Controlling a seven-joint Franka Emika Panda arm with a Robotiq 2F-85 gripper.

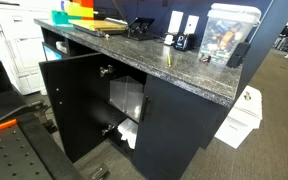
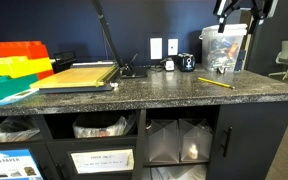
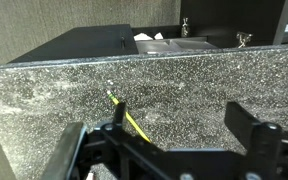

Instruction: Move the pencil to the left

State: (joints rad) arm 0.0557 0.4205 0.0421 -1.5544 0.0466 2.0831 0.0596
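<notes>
Next, my gripper should go to the body of the pencil (image 1: 169,61) (image 3: 127,115), toward its end nearest the counter's front edge, and close there.
The pencil (image 2: 216,82) is thin and yellow and lies flat on the speckled granite counter (image 2: 164,92), in front of a clear plastic box. In the wrist view the pencil (image 3: 130,116) runs diagonally, with its lower end hidden behind the gripper's body. It shows faintly in an exterior view (image 1: 168,57). My gripper (image 2: 238,10) hangs high above the counter's right part, over the box, open and empty. In the wrist view the gripper (image 3: 184,128) is open, with part of the pencil on the counter between its fingers.
A clear plastic box (image 2: 224,50) of small items and a black pencil sharpener (image 2: 187,62) stand behind the pencil. A flat tan board (image 2: 79,76) and chunky coloured blocks (image 2: 19,65) are at the left. A lamp arm (image 2: 109,40) rises mid-counter. A cabinet door (image 1: 69,100) hangs open below.
</notes>
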